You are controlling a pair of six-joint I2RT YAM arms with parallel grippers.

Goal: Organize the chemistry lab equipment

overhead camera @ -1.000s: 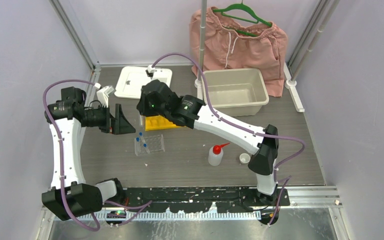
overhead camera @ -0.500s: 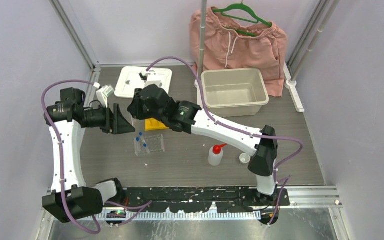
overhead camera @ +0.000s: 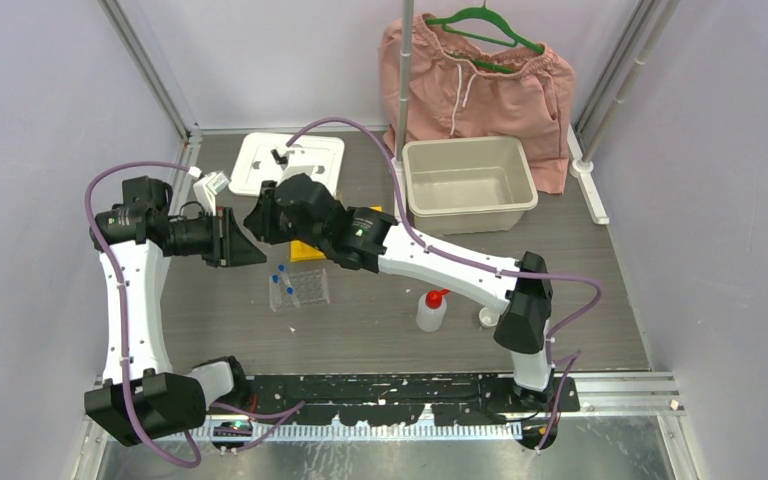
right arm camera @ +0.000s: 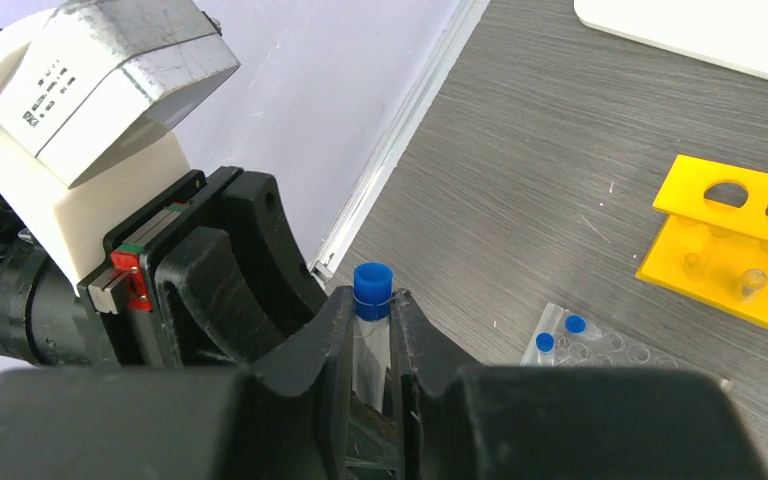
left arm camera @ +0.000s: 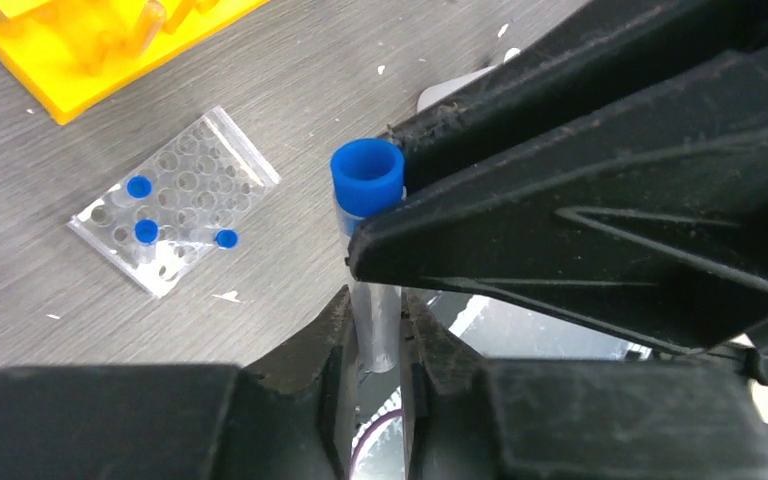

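Note:
My left gripper is holding the tube's lower end, which must go into the clear rack. So next my right gripper takes the tube alone by its blue cap [left arm camera: 368,168].
A clear tube with a blue cap [left arm camera: 368,178] is held in the air between both grippers, left of the racks. My right gripper [right arm camera: 371,312] is shut on its upper part, just under the cap. My left gripper [left arm camera: 377,300] is shut on its lower end, both fingers touching the glass. Seen from above, the left gripper [overhead camera: 243,243] and right gripper [overhead camera: 258,222] meet and hide the tube. The clear rack [overhead camera: 298,290] holds three blue-capped tubes. The yellow rack [overhead camera: 310,250] lies just behind it. A white squeeze bottle [overhead camera: 431,310] and a tiny white cup [overhead camera: 488,317] stand to the right.
A beige tub [overhead camera: 470,185] sits at the back right, its white lid [overhead camera: 290,163] at the back left. Pink shorts [overhead camera: 475,75] hang behind the tub beside a metal pole. The right arm stretches across the table above the yellow rack.
The right arm swung left, carrying the tube to the left gripper. The left jaws, wide open a second ago, closed onto the tube's lower end.

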